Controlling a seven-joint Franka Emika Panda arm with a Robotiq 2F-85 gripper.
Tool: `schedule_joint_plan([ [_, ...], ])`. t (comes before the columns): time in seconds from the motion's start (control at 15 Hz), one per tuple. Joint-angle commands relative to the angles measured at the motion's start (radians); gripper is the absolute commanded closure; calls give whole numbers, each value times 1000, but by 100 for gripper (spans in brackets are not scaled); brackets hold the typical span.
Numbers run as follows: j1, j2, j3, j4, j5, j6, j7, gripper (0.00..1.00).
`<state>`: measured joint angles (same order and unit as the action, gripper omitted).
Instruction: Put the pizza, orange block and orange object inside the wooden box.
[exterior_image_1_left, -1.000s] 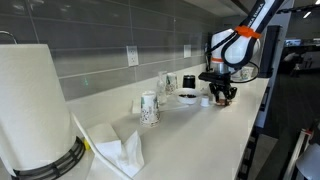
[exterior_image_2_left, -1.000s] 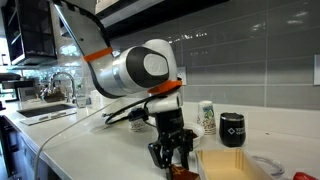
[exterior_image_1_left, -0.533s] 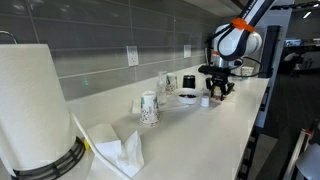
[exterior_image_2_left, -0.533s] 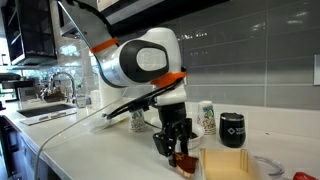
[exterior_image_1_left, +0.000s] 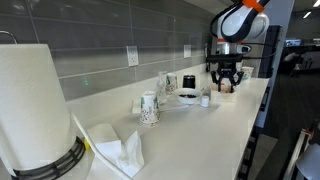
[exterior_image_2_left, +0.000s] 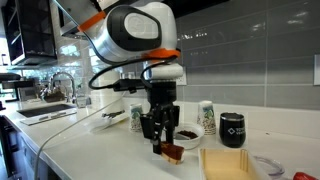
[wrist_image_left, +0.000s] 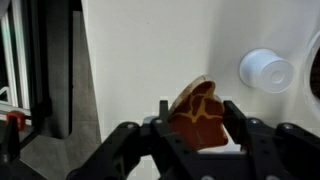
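My gripper has the pizza, which hangs above the counter now. It will release it on the bottom of the wooden box (exterior_image_1_left: 222, 93), just behind the box's front side.
My gripper (wrist_image_left: 197, 112) is shut on the pizza (wrist_image_left: 200, 110), a thin tan wedge with a dark orange-brown face, gripped by its edges. In an exterior view the gripper (exterior_image_2_left: 164, 146) hangs above the counter with the pizza (exterior_image_2_left: 173, 152) at its fingertips, just left of the pale wooden box (exterior_image_2_left: 226, 164). Seen from far off in an exterior view, the gripper (exterior_image_1_left: 226, 84) is raised over the counter's far end. An orange-red object is partly in view at the lower right edge of the closer exterior view.
A white bowl with a dark inside (exterior_image_2_left: 187, 132), a black mug (exterior_image_2_left: 232, 130) and a paper cup (exterior_image_2_left: 207, 116) stand behind the box. A small white cup (wrist_image_left: 267, 70) sits on the counter. Closer by are a patterned cup (exterior_image_1_left: 149, 108), napkins (exterior_image_1_left: 116, 150) and a paper-towel roll (exterior_image_1_left: 35, 110).
The arm has risen from the counter with the pizza held in the jaws, and the wrist has swung upright. The jaws have kept the same width.
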<state>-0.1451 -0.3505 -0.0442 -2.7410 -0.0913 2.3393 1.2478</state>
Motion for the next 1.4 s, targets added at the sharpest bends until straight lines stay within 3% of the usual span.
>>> schedule_joint_plan([
  [0.0, -51, -170, 14, -13, -24, -156, -27, 69],
  [0.27, -132, -304, -2, -13, -70, -251, -66, 69],
  [0.53, -195, -329, -20, -2, -110, -223, -140, 69],
  [1.0, -217, -236, -37, -6, -99, -23, -256, 69],
  [1.33, -212, -85, -19, -18, -92, 187, -290, 69],
])
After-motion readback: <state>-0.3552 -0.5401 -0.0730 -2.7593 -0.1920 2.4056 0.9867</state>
